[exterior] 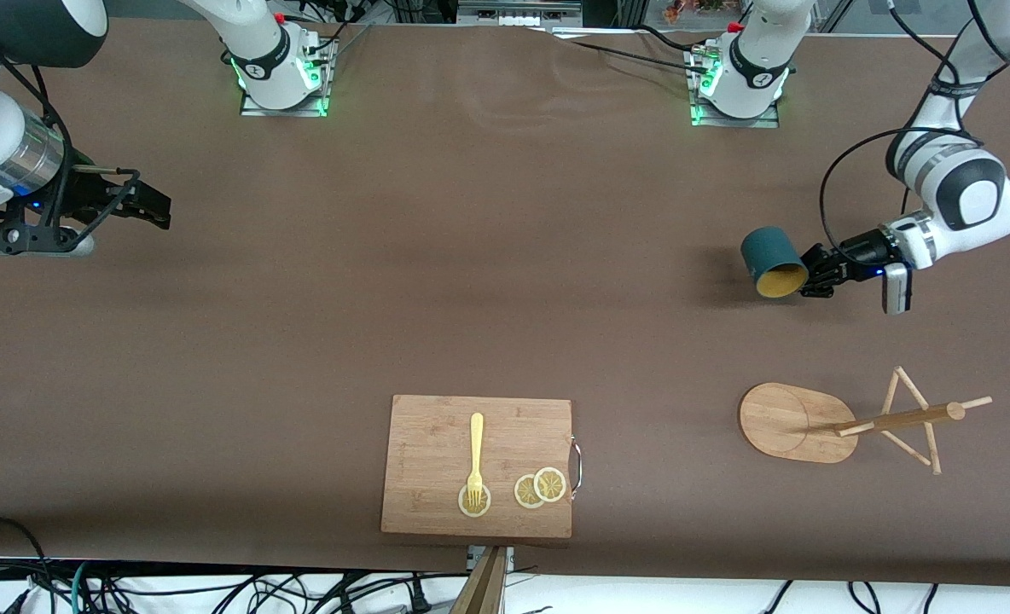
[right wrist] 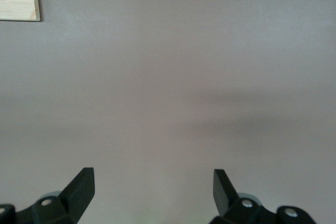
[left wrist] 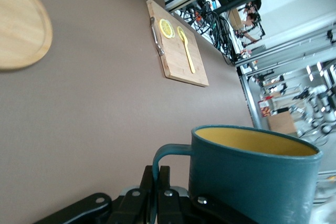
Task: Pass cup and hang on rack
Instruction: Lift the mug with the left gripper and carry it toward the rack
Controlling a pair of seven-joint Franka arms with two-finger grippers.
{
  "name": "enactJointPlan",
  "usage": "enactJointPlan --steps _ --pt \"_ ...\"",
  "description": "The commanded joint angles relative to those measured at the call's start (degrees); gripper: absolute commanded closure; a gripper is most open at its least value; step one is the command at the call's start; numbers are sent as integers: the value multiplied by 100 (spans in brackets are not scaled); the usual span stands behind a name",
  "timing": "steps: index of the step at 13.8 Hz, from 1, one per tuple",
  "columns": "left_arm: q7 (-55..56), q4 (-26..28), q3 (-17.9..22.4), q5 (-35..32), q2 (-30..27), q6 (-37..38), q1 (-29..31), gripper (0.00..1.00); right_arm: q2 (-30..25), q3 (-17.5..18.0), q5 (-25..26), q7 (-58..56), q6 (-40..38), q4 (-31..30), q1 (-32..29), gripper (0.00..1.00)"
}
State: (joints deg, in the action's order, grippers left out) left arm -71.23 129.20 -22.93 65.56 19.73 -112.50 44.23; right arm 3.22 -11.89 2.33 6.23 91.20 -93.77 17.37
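Note:
I will let go of the dark teal cup, which now hangs tilted in the air, with my left gripper on the rack's peg (exterior: 891, 379) that faces away from the table's front edge.
The dark teal cup (exterior: 772, 260) with a yellow inside hangs tilted in the air at the left arm's end of the table. My left gripper (exterior: 815, 275) is shut on its thin handle (left wrist: 164, 156); in the left wrist view the cup (left wrist: 252, 174) fills the foreground. The bamboo rack (exterior: 885, 420) stands upright, its oval base (exterior: 782, 422) nearer the front camera than the cup; the base's edge shows in the left wrist view (left wrist: 21, 24). My right gripper (exterior: 151, 205) is open and empty above bare table at the right arm's end; it also shows in the right wrist view (right wrist: 153, 182).
A rectangular bamboo cutting board (exterior: 437, 426) with a yellow fork (exterior: 476, 456) and lemon slices (exterior: 540, 488) lies near the table's front edge, midway between the arms. It also shows in the left wrist view (left wrist: 173, 59).

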Motion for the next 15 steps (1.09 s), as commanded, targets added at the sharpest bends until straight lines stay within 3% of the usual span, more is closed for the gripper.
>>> enactJointPlan --steps 1,6,15 --pt "1536 -376 -45 -437 -163 578 261 100 12 2 40 62 -102 96 12 0" --pt "4219 -1501 -45 -1115 -14 1343 279 100 12 2 40 62 -111 96 12 0" --pt "5908 -3093 -10 -1124 1322 1257 315 100 12 2 40 62 -111 96 12 0"
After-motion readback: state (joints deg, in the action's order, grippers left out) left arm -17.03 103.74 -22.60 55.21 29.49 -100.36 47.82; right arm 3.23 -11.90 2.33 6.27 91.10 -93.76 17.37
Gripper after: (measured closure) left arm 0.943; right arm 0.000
